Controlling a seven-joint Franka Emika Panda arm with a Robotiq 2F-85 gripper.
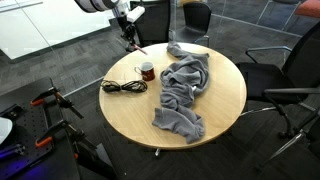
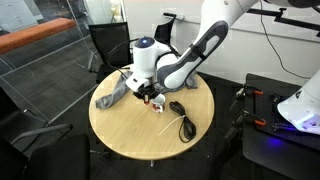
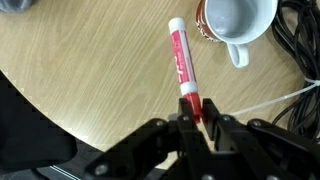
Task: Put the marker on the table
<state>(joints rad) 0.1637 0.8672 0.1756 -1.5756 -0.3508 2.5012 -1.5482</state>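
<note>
Next, my gripper sets the marker free on the bare tabletop (image 1: 143, 62) (image 3: 157, 55) next to the mug, across from the coiled black cable.
My gripper (image 3: 197, 118) is shut on the red end of a red marker (image 3: 180, 60) with a white tip. The marker points away from the jaws over the round tan table (image 3: 90, 70). In both exterior views the gripper (image 1: 130, 38) (image 2: 152, 98) hangs well above the table (image 1: 130, 115) (image 2: 130, 130) near its edge. The marker (image 1: 136, 46) slants down from the jaws. It does not touch the tabletop.
A white-lined mug (image 3: 232, 22) (image 1: 147, 71) stands just beyond the marker tip. A coiled black cable (image 1: 122, 86) (image 2: 183, 120) lies beside it. A crumpled grey cloth (image 1: 185, 90) (image 2: 112, 93) covers part of the table. Black chairs (image 1: 285, 70) (image 2: 105, 45) ring it.
</note>
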